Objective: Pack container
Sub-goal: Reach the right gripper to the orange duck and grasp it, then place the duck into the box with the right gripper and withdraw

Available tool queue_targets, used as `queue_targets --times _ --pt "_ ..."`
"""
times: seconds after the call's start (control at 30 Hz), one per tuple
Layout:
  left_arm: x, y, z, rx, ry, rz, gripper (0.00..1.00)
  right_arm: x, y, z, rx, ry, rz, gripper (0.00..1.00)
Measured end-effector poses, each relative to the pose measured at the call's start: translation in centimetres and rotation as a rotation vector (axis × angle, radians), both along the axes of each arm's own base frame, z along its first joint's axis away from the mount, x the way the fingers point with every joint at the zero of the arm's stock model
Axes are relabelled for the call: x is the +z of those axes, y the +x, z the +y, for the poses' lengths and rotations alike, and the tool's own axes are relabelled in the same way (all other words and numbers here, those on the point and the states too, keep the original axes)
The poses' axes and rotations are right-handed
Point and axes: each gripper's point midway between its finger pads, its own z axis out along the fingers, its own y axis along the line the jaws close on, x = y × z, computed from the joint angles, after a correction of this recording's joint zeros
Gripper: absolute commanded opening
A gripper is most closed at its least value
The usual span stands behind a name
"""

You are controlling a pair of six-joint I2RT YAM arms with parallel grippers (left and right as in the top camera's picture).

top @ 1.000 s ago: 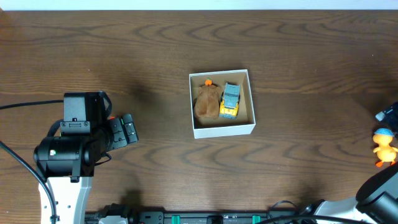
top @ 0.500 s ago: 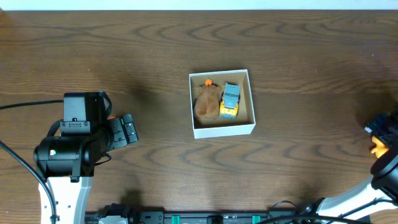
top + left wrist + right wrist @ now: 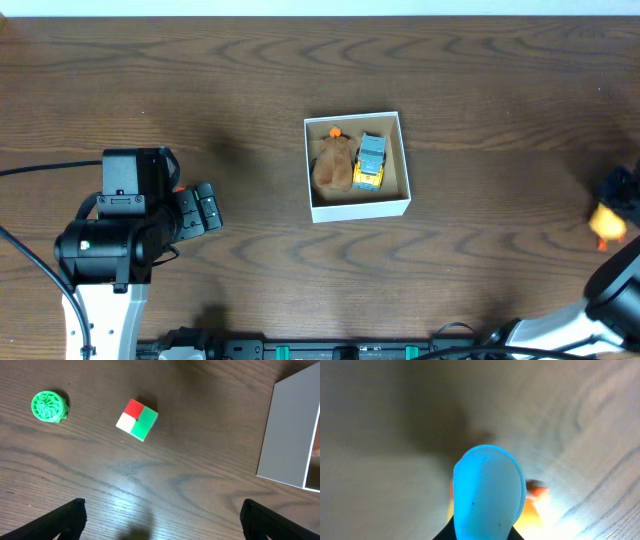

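Observation:
My right gripper is to let go of the duck toy, which is far to the right now, in the container, between the toy truck and the container's near side [image 3: 364, 195].
The container [image 3: 360, 212], a small white box with a tan inside, stands mid-table and holds a brown plush toy [image 3: 332, 165] and a yellow and blue toy truck [image 3: 370, 162]. At the far right edge my right gripper [image 3: 618, 200] is shut on a yellow-orange duck toy [image 3: 607, 222]. The right wrist view shows the duck's blue cap [image 3: 487, 490] squeezed between the jaws of that gripper [image 3: 480, 532]. My left gripper [image 3: 207, 209] stands open over bare table left of the container, with nothing between its fingers [image 3: 70, 517]. The container's white wall [image 3: 292, 430] shows at the right of the left wrist view.
In the left wrist view a green ridged disc [image 3: 49, 406] and a small red, white and green cube [image 3: 137, 419] lie on the dark wood table beyond the left gripper. The left arm's white forearm [image 3: 110, 245] fills the near left corner.
The right gripper came down over the duck and shut on it. The duck has shifted slightly left and back. The left arm and the container have not moved.

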Motion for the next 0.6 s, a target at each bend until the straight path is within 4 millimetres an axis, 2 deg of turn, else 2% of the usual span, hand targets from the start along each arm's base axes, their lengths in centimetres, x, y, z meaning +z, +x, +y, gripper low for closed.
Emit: queue_targets --times 0.07,0.13,0.2,0.27,0.37,0.43,0.53,0.6 --pt "0.0 0.0 0.0 0.0 0.0 0.0 0.98 2.6 1.7 1.6 0.056 -0.029 -0.063 0.05" --pt "0.0 0.0 0.0 0.0 0.0 0.0 0.98 5.9 3.7 4.3 0.141 -0.067 -0.144 0.03" --pt "0.0 0.0 0.0 0.0 0.0 0.0 0.98 9.2 5.6 8.0 0.25 -0.103 -0.219 0.01" --pt "0.0 0.0 0.0 0.0 0.0 0.0 0.98 12.2 7.1 12.7 0.389 -0.125 -0.29 0.01" --pt "0.0 0.0 0.0 0.0 0.0 0.001 0.98 15.3 8.3 20.7 0.626 -0.134 -0.373 0.01" --pt "0.0 -0.1 0.0 0.0 0.0 0.003 0.98 16.4 8.3 25.8 0.767 -0.123 -0.409 0.01" --pt "-0.1 -0.1 0.0 0.0 0.0 0.006 0.98 16.8 7.5 33.1 0.961 -0.084 -0.435 0.01" --pt "-0.1 -0.2 0.0 0.0 0.0 0.007 0.98 16.6 6.6 36.8 1.057 -0.057 -0.438 0.02"
